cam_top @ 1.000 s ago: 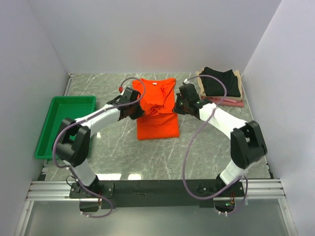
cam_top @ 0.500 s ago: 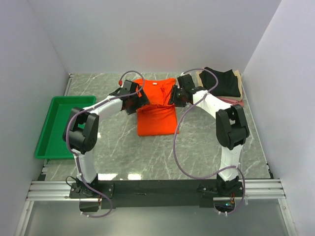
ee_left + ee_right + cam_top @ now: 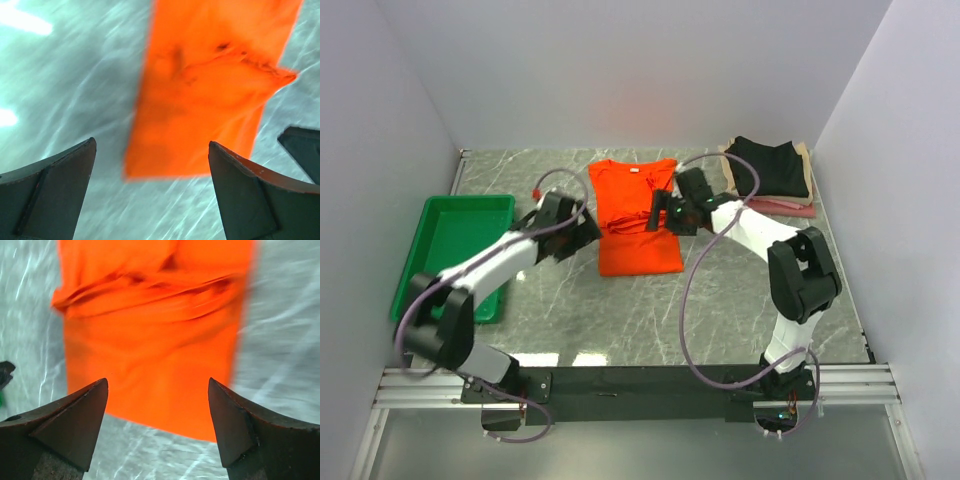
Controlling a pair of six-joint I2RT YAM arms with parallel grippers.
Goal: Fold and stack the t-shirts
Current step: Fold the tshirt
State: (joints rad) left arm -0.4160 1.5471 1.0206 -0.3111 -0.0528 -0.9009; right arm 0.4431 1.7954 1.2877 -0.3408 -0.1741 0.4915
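Observation:
Next, I close my left gripper on the near folded corner (image 3: 602, 273) (image 3: 128, 176) of the orange t-shirt, which is the corner on the side of the green tray.
The bright orange t-shirt (image 3: 637, 215) lies flat at the middle of the table, its sleeves folded in and a rumpled ridge across its middle. My left gripper (image 3: 582, 228) hovers open just off the shirt's left edge, with nothing between its fingers; in the left wrist view (image 3: 152, 145) the orange cloth (image 3: 200, 100) lies beyond the tips. My right gripper (image 3: 658, 215) stands open at the shirt's right edge, above the cloth (image 3: 155, 330) in the right wrist view (image 3: 157, 381). A folded black shirt (image 3: 770, 165) tops a beige (image 3: 804, 155) and a pink one (image 3: 790, 208) at back right.
A green plastic tray (image 3: 450, 240) sits along the left side, and my left arm's forearm crosses its near corner. White walls close in the marble table on three sides. The purple cables loop over both arms.
Both grippers have opened and let go of the orange shirt, which now lies flatter. The left arm has drawn back to the left and nearer; the right gripper dropped slightly toward the shirt's edge.

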